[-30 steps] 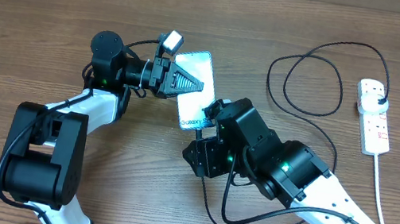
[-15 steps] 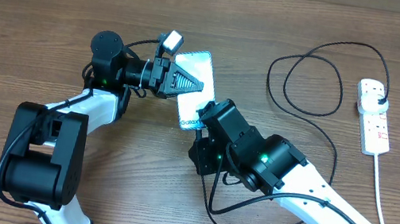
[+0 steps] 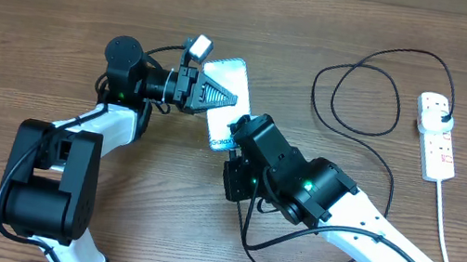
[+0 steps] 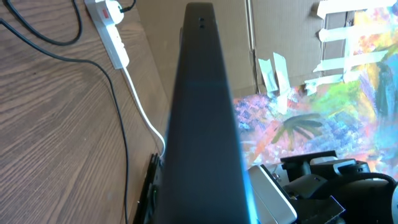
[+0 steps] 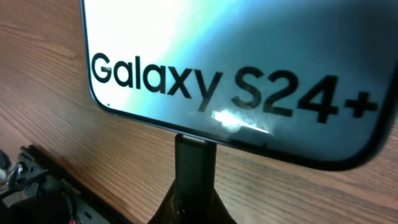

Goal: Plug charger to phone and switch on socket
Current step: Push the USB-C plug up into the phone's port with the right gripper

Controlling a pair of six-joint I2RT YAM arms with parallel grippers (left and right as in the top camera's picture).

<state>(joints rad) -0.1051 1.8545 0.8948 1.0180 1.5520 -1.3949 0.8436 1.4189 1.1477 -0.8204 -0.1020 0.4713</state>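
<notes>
My left gripper needs to set the phone free so that it lies flat on the bare table (image 3: 222,136) between my grippers, just beneath the lower half of the phone. The phone is now held off the table.
The phone (image 3: 226,104) is held off the table, with my left gripper (image 3: 208,94) shut on its upper part. In the left wrist view the phone (image 4: 202,118) shows edge-on as a dark slab filling the middle. Its lit screen (image 5: 236,56) reads "Galaxy S24+" in the right wrist view. My right gripper (image 3: 237,144) is shut on the charger's connector tip (image 5: 194,160), which touches the phone's bottom edge. The charger cable (image 3: 352,93) loops across the table to its white plug (image 3: 444,114) in the socket (image 3: 436,137) at the far right.
The socket's thick white cord (image 3: 443,230) runs down the right side toward the front edge. The charger cable (image 3: 291,244) also curls under my right arm. In the left wrist view the socket (image 4: 109,28) lies at upper left, with a colourful panel (image 4: 323,112) behind.
My right gripper has closed on the connector tip and shifted slightly up and left toward the phone's bottom edge. The left arm and the phone have stayed still.
</notes>
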